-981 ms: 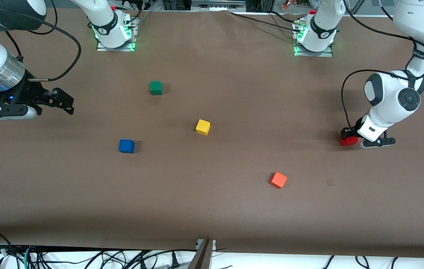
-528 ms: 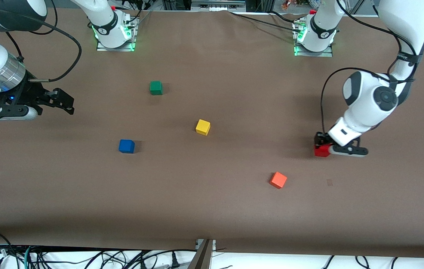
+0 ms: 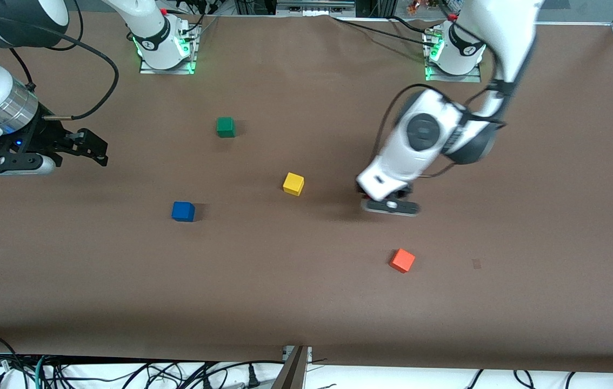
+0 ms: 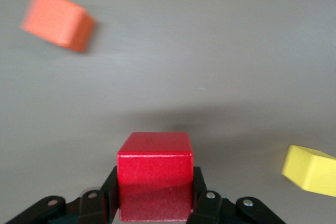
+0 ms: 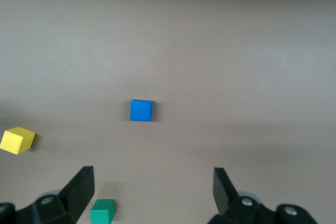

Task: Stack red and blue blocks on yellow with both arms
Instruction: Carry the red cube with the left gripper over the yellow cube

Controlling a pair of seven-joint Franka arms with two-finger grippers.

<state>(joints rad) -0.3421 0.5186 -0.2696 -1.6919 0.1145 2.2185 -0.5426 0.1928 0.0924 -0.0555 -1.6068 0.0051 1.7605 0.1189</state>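
Note:
My left gripper should release the deep red block on the top side of the yellow cube (image 3: 294, 178) (image 4: 316, 173).
My left gripper (image 3: 364, 191) is shut on the deep red block (image 4: 155, 174) and holds it above the table, beside the yellow cube (image 3: 293, 183) on the side of the left arm's end. The arm's wrist hides the red block in the front view. The yellow cube also shows in the left wrist view (image 4: 311, 170) and in the right wrist view (image 5: 17, 140). The blue block (image 3: 183, 211) lies on the table, nearer to the front camera than the yellow cube, toward the right arm's end. My right gripper (image 3: 92, 147) waits open and empty above that end of the table; the blue block (image 5: 141, 110) lies ahead of it.
A green cube (image 3: 225, 127) lies farther from the front camera than the yellow cube. An orange cube (image 3: 402, 260) lies nearer to the camera, toward the left arm's end; it also shows in the left wrist view (image 4: 58, 20). The table is brown.
My left arm has carried the red block from the left arm's end of the table toward the yellow cube. The right arm has not moved.

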